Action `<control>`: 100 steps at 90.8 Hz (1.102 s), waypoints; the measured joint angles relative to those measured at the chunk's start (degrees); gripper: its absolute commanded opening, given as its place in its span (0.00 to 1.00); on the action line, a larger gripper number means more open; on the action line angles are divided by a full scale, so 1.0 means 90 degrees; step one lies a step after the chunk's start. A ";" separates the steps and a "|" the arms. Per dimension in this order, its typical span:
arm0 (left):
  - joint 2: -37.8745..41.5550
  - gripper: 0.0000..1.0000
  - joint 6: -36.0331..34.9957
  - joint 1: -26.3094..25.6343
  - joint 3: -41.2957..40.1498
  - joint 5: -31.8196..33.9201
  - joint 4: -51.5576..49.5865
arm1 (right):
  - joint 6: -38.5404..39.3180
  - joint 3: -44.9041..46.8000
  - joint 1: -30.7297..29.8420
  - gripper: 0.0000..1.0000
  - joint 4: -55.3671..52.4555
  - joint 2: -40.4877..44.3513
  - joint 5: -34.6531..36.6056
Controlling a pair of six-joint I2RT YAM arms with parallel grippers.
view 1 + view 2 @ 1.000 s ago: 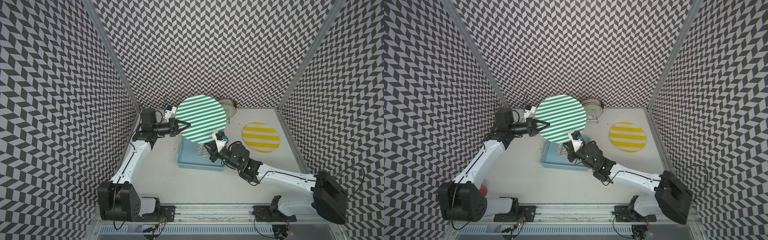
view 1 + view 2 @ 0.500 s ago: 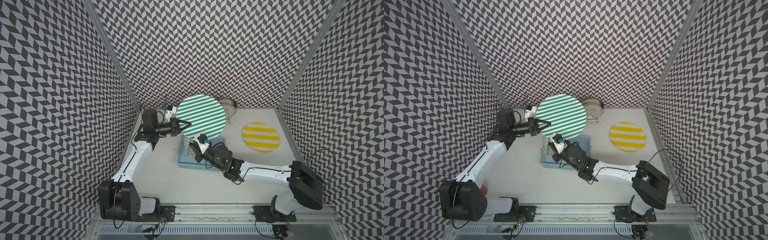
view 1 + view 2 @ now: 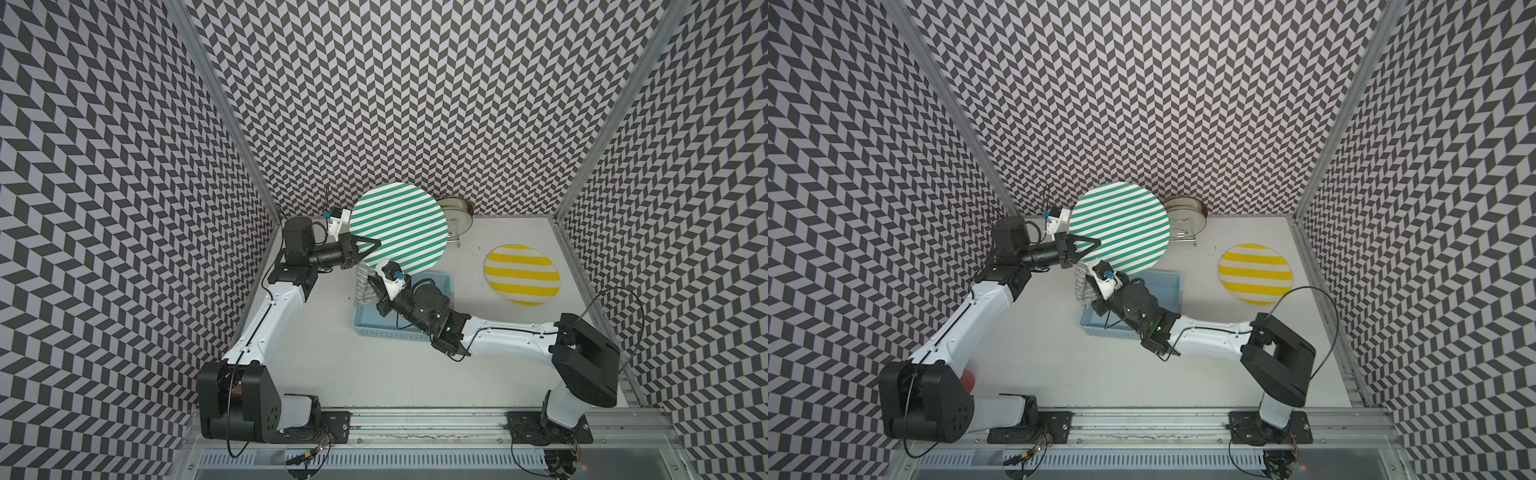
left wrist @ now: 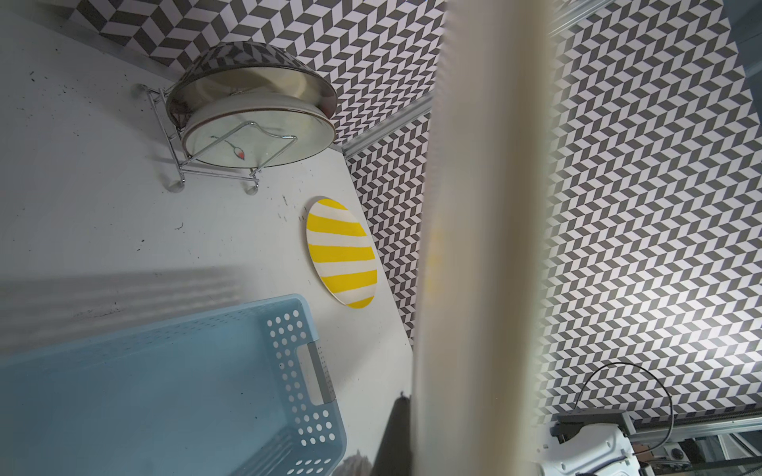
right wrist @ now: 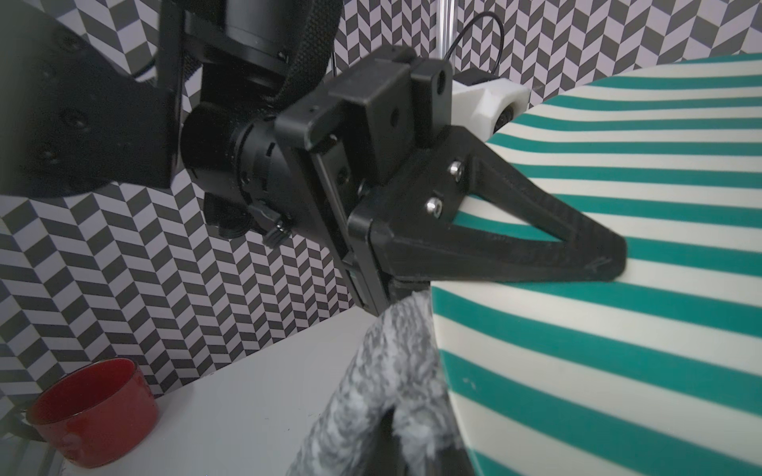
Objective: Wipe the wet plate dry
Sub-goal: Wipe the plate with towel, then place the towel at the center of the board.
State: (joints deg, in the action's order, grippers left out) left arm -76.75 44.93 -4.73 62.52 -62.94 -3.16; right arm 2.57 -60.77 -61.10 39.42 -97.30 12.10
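My right gripper needs to let go of the grey fuzzy cloth on the table (image 3: pixel 484 332) between the pale blue basket and yellow-striped plate.
A round plate with green and cream stripes (image 3: pixel 399 228) (image 3: pixel 1121 228) is held up above the table, face to the top views. My left gripper (image 3: pixel 374 243) (image 3: pixel 1096 242) is shut on its left rim; the right wrist view shows one black finger (image 5: pixel 536 247) lying across the stripes (image 5: pixel 618 350). In the left wrist view the plate is an edge-on cream band (image 4: pixel 482 247). My right gripper (image 5: pixel 389 430) is shut on a grey fuzzy cloth (image 3: pixel 363 284) (image 3: pixel 1083 286) (image 5: pixel 396 362). The cloth rests against the plate's lower left rim, just under the left gripper.
A pale blue basket (image 3: pixel 374 328) (image 4: pixel 313 412) sits under the right arm. A yellow-striped plate (image 3: pixel 521 274) lies flat at the right. A wire rack with a metal bowl (image 3: pixel 457 210) (image 4: pixel 255 123) stands at the back wall. A red cup (image 5: pixel 90 412) sits near the left arm's base.
My right arm has swung left with the cloth, from over the basket's middle to the plate's lower left rim. The left gripper has turned a little, and the plate has tilted and shifted slightly toward the back.
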 measured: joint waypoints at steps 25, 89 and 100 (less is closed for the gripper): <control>0.0005 0.00 -0.1020 -0.0158 0.0413 0.0245 -0.0559 | -0.0627 0.0622 0.0005 0.00 -0.1353 0.1350 -0.0192; -0.0211 0.00 -0.3359 0.0328 0.0544 0.1107 -0.1120 | -0.5141 0.3883 0.2501 0.05 -0.5530 0.5316 0.1066; -0.0185 0.00 -0.3570 0.0328 0.0544 0.1039 -0.1207 | -0.5527 0.4155 0.2562 0.47 -0.5770 0.4855 0.0886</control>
State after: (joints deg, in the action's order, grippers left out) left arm -78.41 12.80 -1.78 67.42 -53.58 -14.02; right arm -47.18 -23.38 -38.04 -12.51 -53.60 20.08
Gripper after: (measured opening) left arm 0.068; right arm 0.241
